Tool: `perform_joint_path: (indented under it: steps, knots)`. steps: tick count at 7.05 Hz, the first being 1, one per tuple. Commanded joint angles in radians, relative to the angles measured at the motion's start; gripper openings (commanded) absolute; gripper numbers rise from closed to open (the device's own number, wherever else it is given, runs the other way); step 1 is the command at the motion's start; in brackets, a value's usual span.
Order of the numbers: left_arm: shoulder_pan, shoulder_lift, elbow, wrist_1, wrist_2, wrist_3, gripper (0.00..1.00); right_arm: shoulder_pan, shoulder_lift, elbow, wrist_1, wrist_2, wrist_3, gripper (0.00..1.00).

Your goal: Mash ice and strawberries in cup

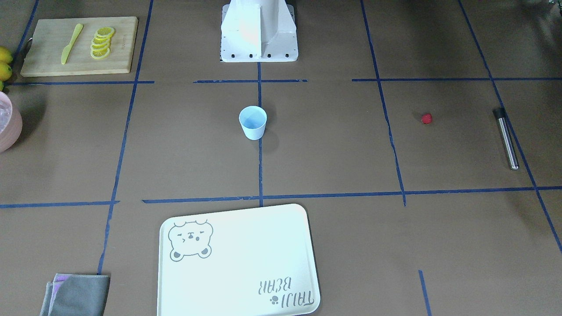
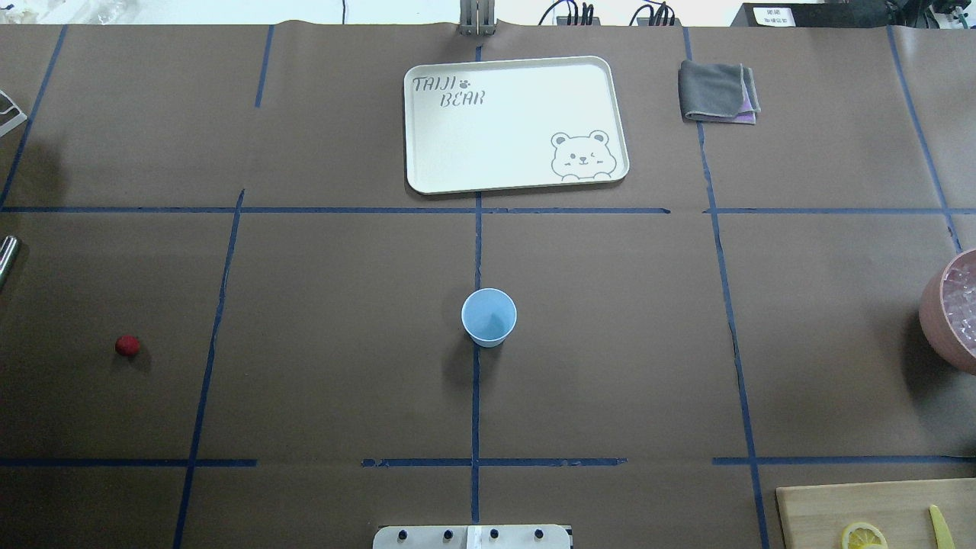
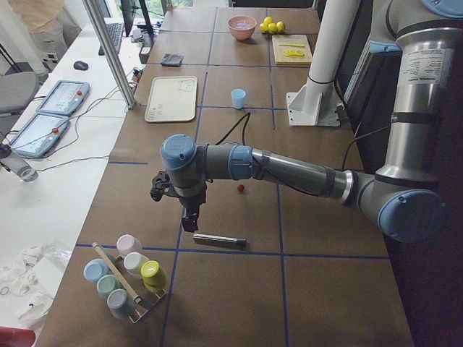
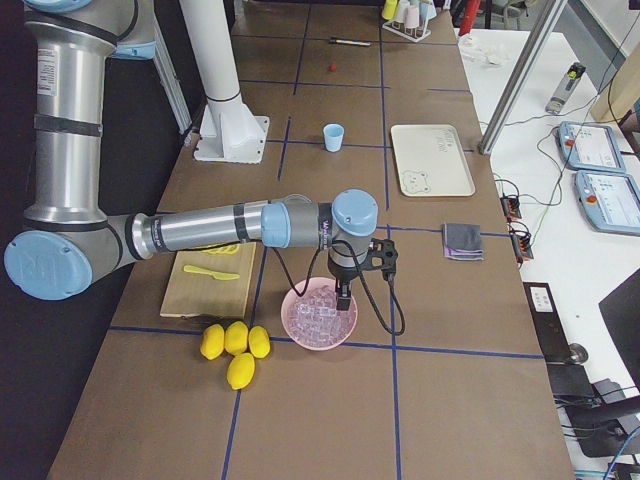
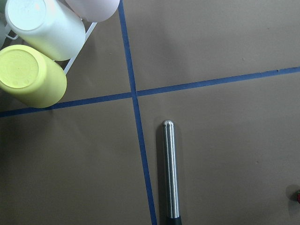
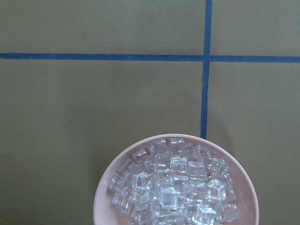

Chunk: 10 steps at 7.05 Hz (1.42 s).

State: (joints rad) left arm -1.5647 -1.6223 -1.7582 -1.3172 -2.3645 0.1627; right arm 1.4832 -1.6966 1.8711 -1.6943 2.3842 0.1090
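Next, I move my right gripper down to the clear ice cubes near the middle of the pink bowl (image 1: 2,116) (image 6: 170,220) and close it there.
The pale blue cup (image 2: 489,316) stands upright and empty at the table's centre. One small red strawberry (image 2: 127,345) lies alone on the table, well off on my left side. Ice (image 6: 173,187) fills a pink bowl (image 6: 105,197) as many clear cubes. My right gripper (image 4: 343,292) hangs just above that bowl; I cannot tell whether it is open or shut. My left gripper (image 3: 189,219) points down over a steel rod with a black end (image 5: 170,168), beyond the strawberry; its state I cannot tell either. Neither wrist view shows any fingers.
A cream bear tray (image 2: 427,164) lies beyond the cup, with a folded grey cloth (image 2: 717,91) beside it. A wooden board (image 1: 44,61) holds lemon slices and a yellow knife, with whole lemons (image 4: 235,345) near it. A rack of coloured cups (image 3: 126,278) stands at the left end.
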Motion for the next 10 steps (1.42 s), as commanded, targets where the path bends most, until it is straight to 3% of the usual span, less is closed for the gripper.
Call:
perform_joint_path:
  steps: [1, 2, 3, 4, 10]
  knots:
    - [0.000, -0.001, -0.001, -0.002, -0.001, 0.000, 1.00, -0.038, -0.040, 0.032, 0.008, 0.000, 0.224, 0.98]
    - [0.000, -0.001, -0.001, -0.004, -0.001, 0.000, 1.00, -0.067, -0.090, 0.051, 0.107, -0.009, 0.351, 0.95]
    - [0.000, -0.001, -0.003, -0.004, -0.001, 0.000, 1.00, -0.104, -0.191, 0.046, 0.296, -0.035, 0.444, 0.93]
    - [0.000, -0.001, -0.003, -0.005, -0.001, 0.000, 1.00, -0.150, -0.216, 0.046, 0.392, -0.060, 0.566, 0.90]
    - [-0.002, 0.027, -0.047, -0.005, -0.001, -0.002, 1.00, -0.259, -0.212, -0.047, 0.400, -0.068, 0.646, 0.90]
